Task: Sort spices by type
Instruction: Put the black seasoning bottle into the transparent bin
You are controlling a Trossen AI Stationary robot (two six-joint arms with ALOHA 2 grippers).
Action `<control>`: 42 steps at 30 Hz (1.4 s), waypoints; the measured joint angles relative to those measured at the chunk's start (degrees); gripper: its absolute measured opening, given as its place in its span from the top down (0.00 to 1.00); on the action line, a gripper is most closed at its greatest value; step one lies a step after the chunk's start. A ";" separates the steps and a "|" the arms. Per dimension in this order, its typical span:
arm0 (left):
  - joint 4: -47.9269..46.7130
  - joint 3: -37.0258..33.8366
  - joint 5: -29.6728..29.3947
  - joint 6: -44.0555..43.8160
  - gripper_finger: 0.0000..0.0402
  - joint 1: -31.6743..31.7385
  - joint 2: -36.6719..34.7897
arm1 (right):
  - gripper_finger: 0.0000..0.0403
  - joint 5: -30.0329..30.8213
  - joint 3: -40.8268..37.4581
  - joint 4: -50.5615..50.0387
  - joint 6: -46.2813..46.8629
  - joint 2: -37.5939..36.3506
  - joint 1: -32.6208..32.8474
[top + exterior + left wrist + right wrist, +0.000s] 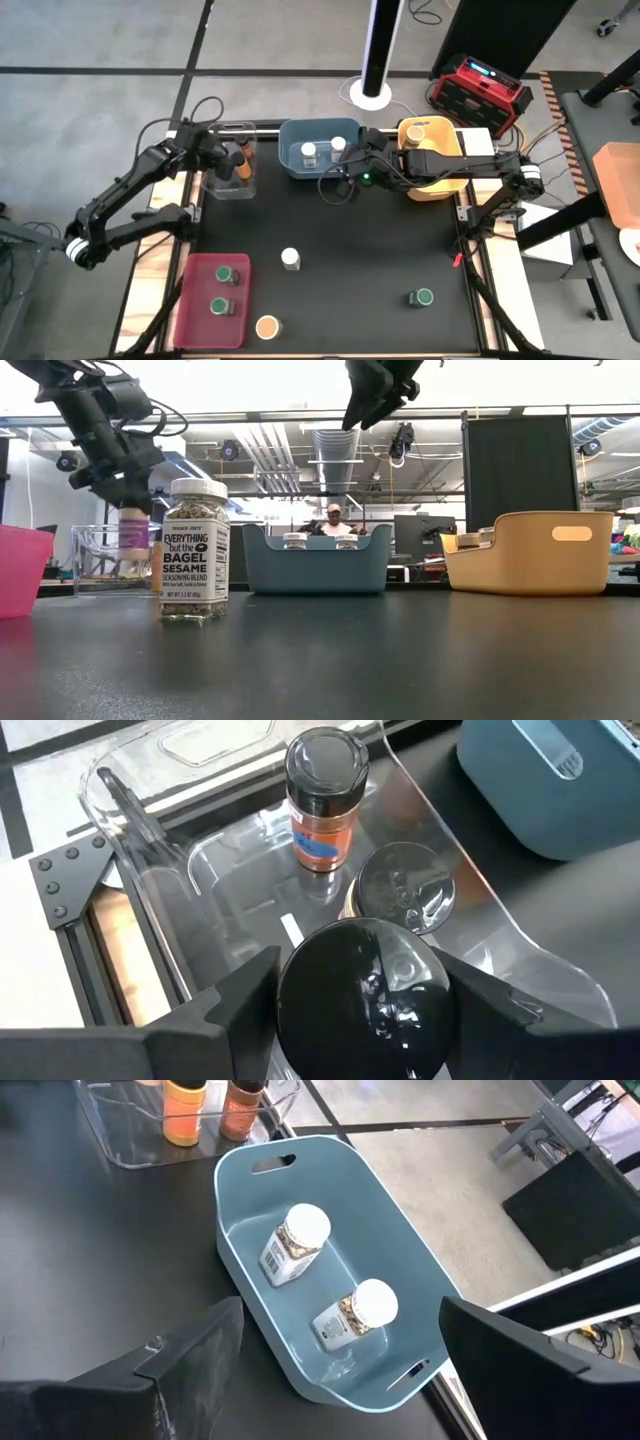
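Next, I let go of the dark-lidded jar in my left gripper, now held over the clear bin, on the clear bin's bottom, just nearer than the orange-filled jars [232, 177] [330, 990].
My left gripper [238, 160] is over the clear bin [215, 185] at the table's far left, shut on a dark-lidded spice jar [365, 995]. Two more dark-lidded jars with orange contents [322, 805] [400, 895] stand upright on the bin's floor. My right gripper [350, 162] is open and empty, raised over the right end of the blue bin [320, 145]. The right wrist view shows two white-lidded jars [295, 1240] [360, 1310] inside that bin. My left gripper pinches the dark-lidded jar between its two fingers, by the sides near its top [290, 995]. The fingers come from above, pointing down. The jar stays upright within the clear bin's walls [133, 535]. I cannot tell whether its bottom rests on the bin's floor.
A white-lidded jar [290, 259] stands mid-table, large in the low view [195, 550]. A red bin [195, 310] at the near left holds two green-lidded jars. A tan-lidded jar [267, 327] and a green-lidded jar [423, 298] stand near the front edge. A yellow bin [440, 185] holds a jar [415, 132].
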 joint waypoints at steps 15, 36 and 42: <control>0.20 -0.13 0.11 0.17 0.50 0.00 6.17 | 0.18 0.02 0.00 0.07 -0.06 0.02 0.00; 5.46 -1.70 -1.53 -1.52 0.50 0.02 7.79 | 0.18 0.02 0.00 0.08 -1.15 0.02 0.00; 6.67 -3.72 -1.55 -1.69 0.50 0.00 8.24 | 0.18 0.02 0.00 0.08 -1.49 0.02 0.02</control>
